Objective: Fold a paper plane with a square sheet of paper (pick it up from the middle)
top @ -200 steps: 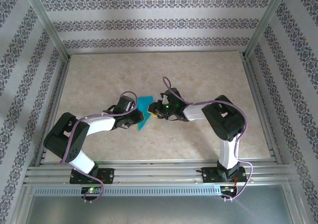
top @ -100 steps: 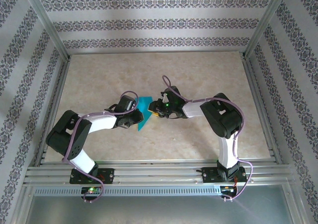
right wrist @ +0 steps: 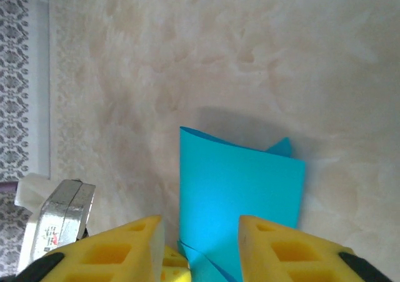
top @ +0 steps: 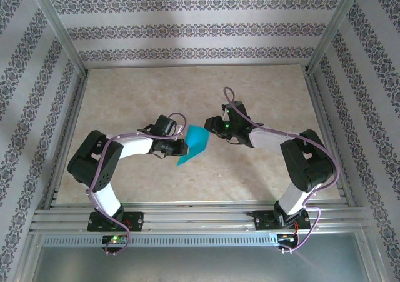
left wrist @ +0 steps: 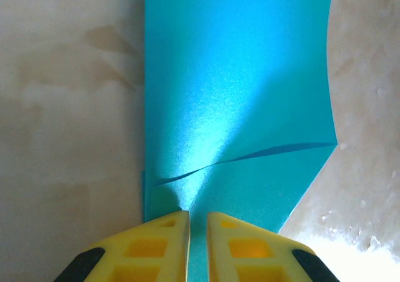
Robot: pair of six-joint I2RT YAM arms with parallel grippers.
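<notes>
The loose flap gapes above the robot's left gripper, so next the right gripper steadies the sheet's far part while the left gripper takes the sheet's slanted edge (left wrist: pixel 309 188).
The square sheet of paper (top: pixel 197 142) is teal-blue, folded over into layers and held up off the table. My left gripper (top: pixel 180 148) is shut on its lower edge. In the left wrist view the yellow fingers (left wrist: pixel 167 232) pinch the sheet (left wrist: pixel 237 94), which rises ahead with a loose flap curling across it. My right gripper (top: pixel 211 125) hangs just right of the paper, apart from it. Its jaws (right wrist: pixel 200 222) stand open, with the sheet (right wrist: pixel 240 188) ahead of the fingertips and the left gripper's fingertips (right wrist: pixel 176 266) below.
The beige marbled tabletop (top: pixel 262 88) stretches open behind and to both sides of the arms. Aluminium frame rails (top: pixel 200 216) run along the near edge and posts stand at the corners. Patterned walls (top: pixel 187 25) close in the back and sides.
My right gripper has opened wider and pulled back up and to the right, away from the paper. The left gripper has carried the sheet a little to the right.
</notes>
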